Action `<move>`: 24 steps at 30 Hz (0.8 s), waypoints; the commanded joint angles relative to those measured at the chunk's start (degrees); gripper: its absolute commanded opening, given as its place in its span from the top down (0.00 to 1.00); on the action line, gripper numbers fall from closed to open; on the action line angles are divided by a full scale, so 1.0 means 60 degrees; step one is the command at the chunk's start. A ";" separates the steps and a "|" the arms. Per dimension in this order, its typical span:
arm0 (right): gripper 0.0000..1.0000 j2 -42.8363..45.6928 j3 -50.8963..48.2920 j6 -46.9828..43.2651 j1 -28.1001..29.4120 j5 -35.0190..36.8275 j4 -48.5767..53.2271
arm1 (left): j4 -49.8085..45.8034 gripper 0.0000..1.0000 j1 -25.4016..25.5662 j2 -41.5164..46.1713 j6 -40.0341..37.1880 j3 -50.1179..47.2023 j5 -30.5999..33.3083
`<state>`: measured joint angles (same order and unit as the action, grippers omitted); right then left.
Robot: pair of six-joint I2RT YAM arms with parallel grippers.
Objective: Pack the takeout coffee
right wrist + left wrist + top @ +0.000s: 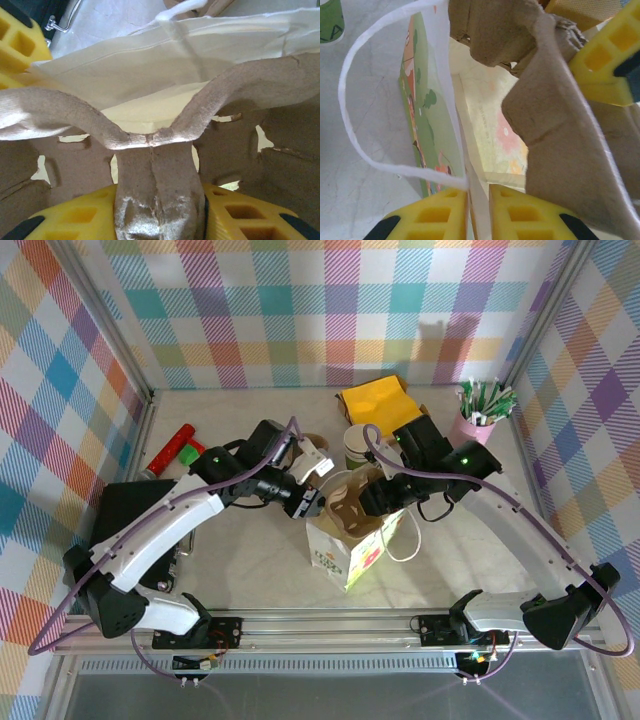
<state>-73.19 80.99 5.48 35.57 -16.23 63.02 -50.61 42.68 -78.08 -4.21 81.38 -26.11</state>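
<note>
The carrier hangs tilted over the bag's opening and the bag's rim is loose in my left gripper, so it should grip the bag's rim (pixel 462 152) and hold it open.
A white paper bag (pixel 345 558) with a green picture on its side stands open at the table's middle. Over its mouth hangs a brown pulp cup carrier (pixel 352 502). My right gripper (pixel 378 498) is shut on the carrier's middle ridge (pixel 155 165), with the bag's inside (pixel 150 55) below it. My left gripper (pixel 479 205) is at the bag's left rim (pixel 457 130); its jaws stand a narrow gap apart, with the rim and the white cord handle (pixel 350 120) between them. The carrier (pixel 560 150) fills the space to its right. The takeout coffee is partly hidden.
A lidless cream-and-green paper cup (pixel 357 445) stands just behind the bag, its green band (pixel 330 22) in the left wrist view. Behind lie a yellow packet (pixel 380 400), a pink cup of sticks (pixel 478 422), a red-green roll (pixel 175 450) and a black box (pixel 135 510) at left.
</note>
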 commanded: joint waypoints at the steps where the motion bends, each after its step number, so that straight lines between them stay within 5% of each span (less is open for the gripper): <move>1: 0.59 0.0009 -0.0204 -0.0419 -0.0033 0.0160 -0.0075 | 0.0196 0.82 -0.0037 0.0458 0.0213 -0.0108 0.0064; 24: 0.59 -0.1206 0.0358 -0.1491 0.1076 0.1929 0.1152 | 0.0320 0.76 -0.0070 0.0008 0.0187 -0.0074 -0.0058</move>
<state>-79.50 80.71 -2.13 41.21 -6.39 67.64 -49.28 42.57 -77.30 -2.42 81.01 -25.56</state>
